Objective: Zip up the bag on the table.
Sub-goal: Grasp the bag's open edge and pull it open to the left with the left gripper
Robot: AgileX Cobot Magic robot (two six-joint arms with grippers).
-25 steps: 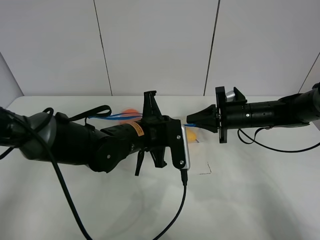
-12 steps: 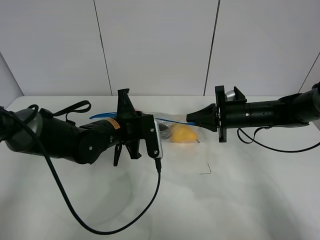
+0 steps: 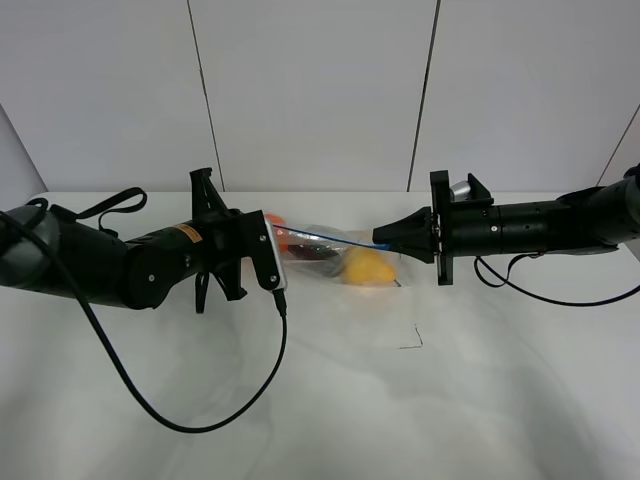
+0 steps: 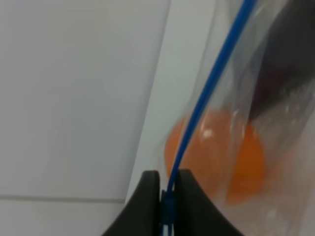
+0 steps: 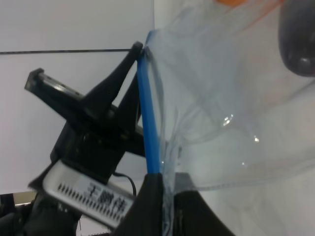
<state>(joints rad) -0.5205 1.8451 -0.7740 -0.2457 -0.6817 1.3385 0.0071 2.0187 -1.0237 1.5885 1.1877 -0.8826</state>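
My left gripper is going to release the end of the bag's blue seal on the white table (image 3: 197, 226) beyond the orange fruit, near the wall.
The clear bag (image 3: 335, 262) lies on the white table (image 3: 470, 400) between my two arms, with orange, dark purple and yellow (image 3: 366, 267) fruit inside. Its blue seal strip (image 3: 335, 240) is stretched taut between the grippers. My left gripper (image 3: 273, 234) is shut on the strip just short of the bag's left end; the left wrist view shows its fingertips (image 4: 167, 189) pinching the strip (image 4: 206, 93) in front of the orange fruit (image 4: 231, 157). My right gripper (image 3: 381, 240) is shut on the strip's right end, as the right wrist view shows (image 5: 165, 184).
A small black corner mark (image 3: 411, 340) lies on the table in front of the bag. The left arm's black cable (image 3: 240, 400) loops over the table's front left. A grey panelled wall (image 3: 320, 90) stands close behind.
My left gripper has slid left along the blue strip from the bag's right part to beside the orange fruit, uncovering the other fruit. The right gripper has held still.
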